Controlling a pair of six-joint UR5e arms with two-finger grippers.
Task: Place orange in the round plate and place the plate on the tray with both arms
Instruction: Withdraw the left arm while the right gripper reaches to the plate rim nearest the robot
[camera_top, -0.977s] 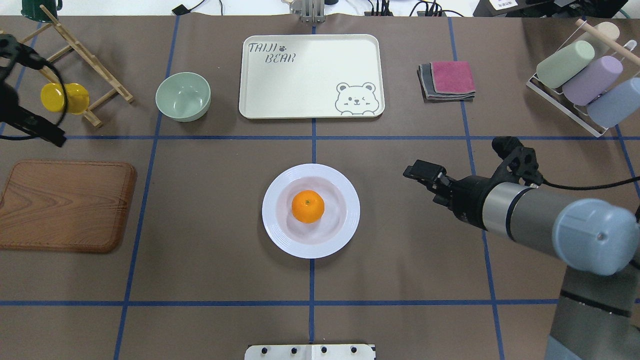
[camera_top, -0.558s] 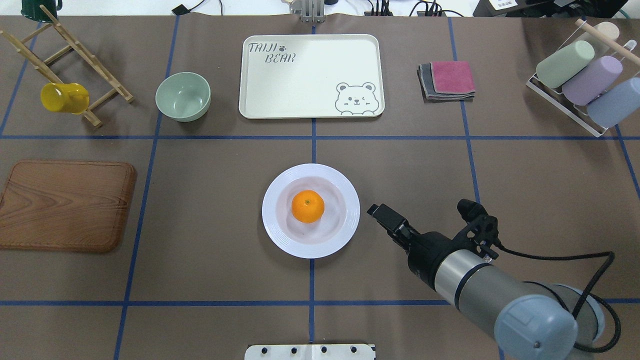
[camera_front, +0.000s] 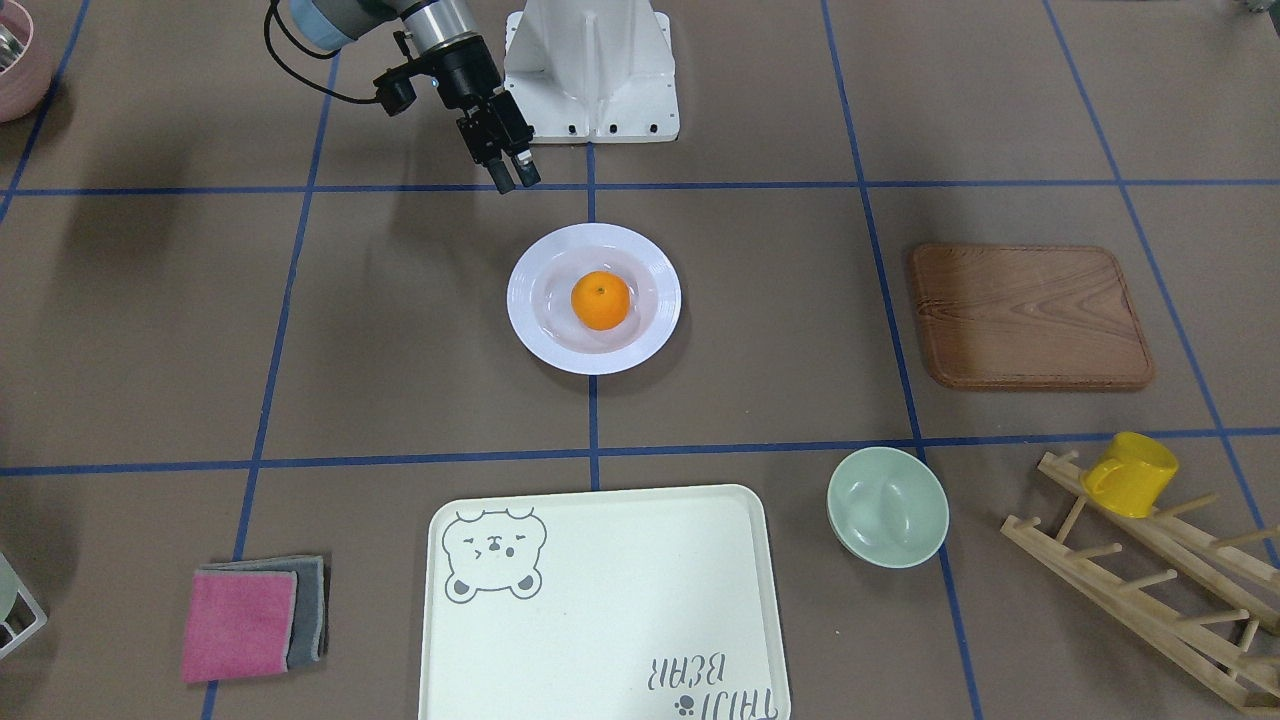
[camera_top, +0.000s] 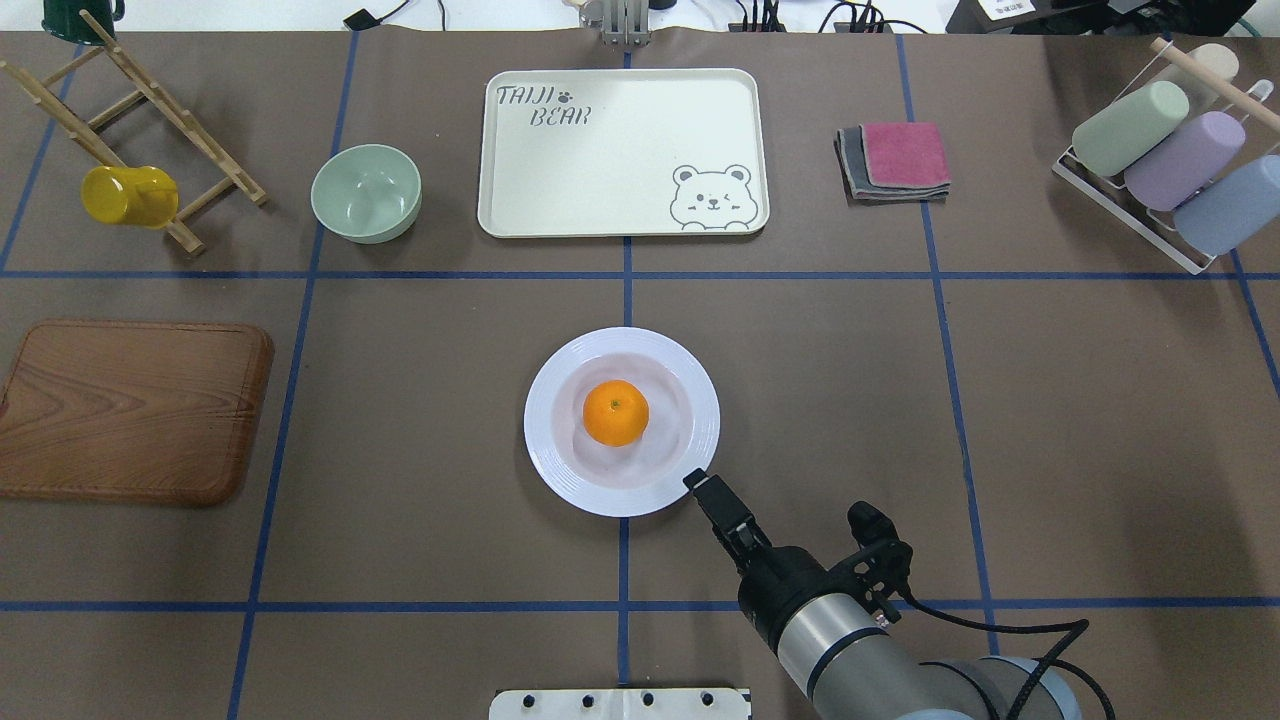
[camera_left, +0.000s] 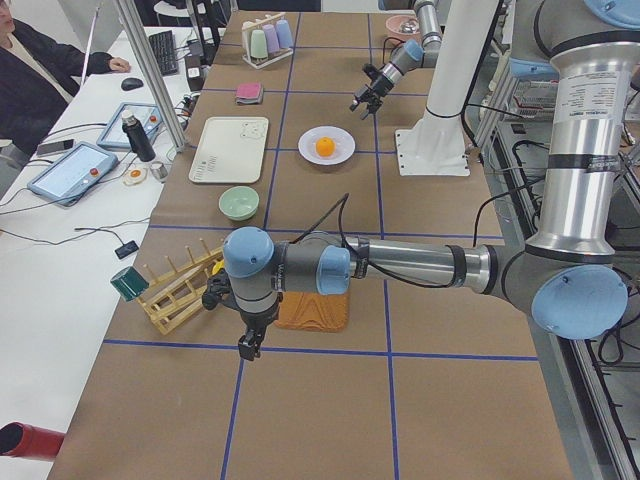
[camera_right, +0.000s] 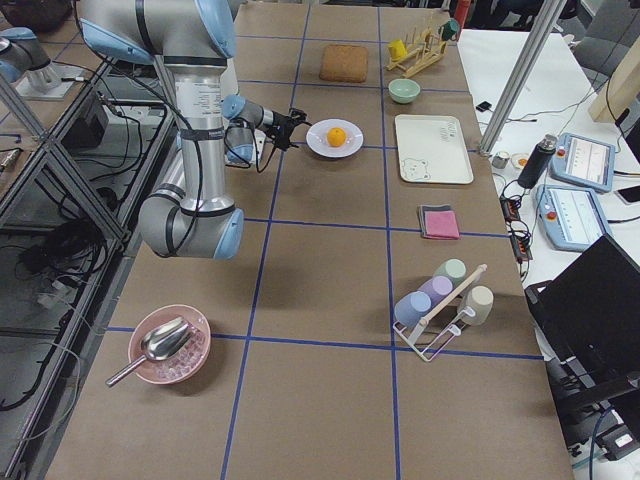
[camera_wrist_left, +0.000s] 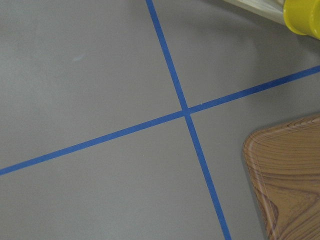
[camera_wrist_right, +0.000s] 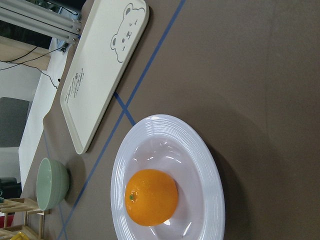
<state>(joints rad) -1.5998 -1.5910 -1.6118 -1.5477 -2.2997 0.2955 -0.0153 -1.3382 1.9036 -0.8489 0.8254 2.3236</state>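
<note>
The robot's right gripper will close on the near rim (camera_front: 541, 247) (camera_wrist_right: 219, 215) of the white round plate, because the plate with the orange must go onto the tray.
The orange (camera_top: 615, 412) lies in the middle of the white round plate (camera_top: 541, 421), which stands at the table's centre. The cream bear tray (camera_top: 620, 150) sits beyond it at the far side with nothing on it. My right gripper (camera_top: 697, 483) hovers at the plate's near-right rim, its fingertips wide apart and holding nothing. The right wrist view looks across the plate (camera_wrist_right: 210, 165) and orange (camera_wrist_right: 151, 196) toward the tray (camera_wrist_right: 100, 65). My left gripper (camera_left: 245, 348) shows only in the exterior left view, past the wooden board; I cannot tell whether it is open or shut.
A pale green bowl (camera_top: 366, 193) stands left of the tray and folded cloths (camera_top: 895, 160) lie right of it. A wooden board (camera_top: 130, 410) is at the left, a wooden rack with a yellow mug (camera_top: 128, 195) far left, and a cup rack (camera_top: 1165, 160) far right.
My right arm swung from the table's right toward the near side, bringing its gripper to the plate's near-right rim. The left arm withdrew out of the overhead view's left edge.
</note>
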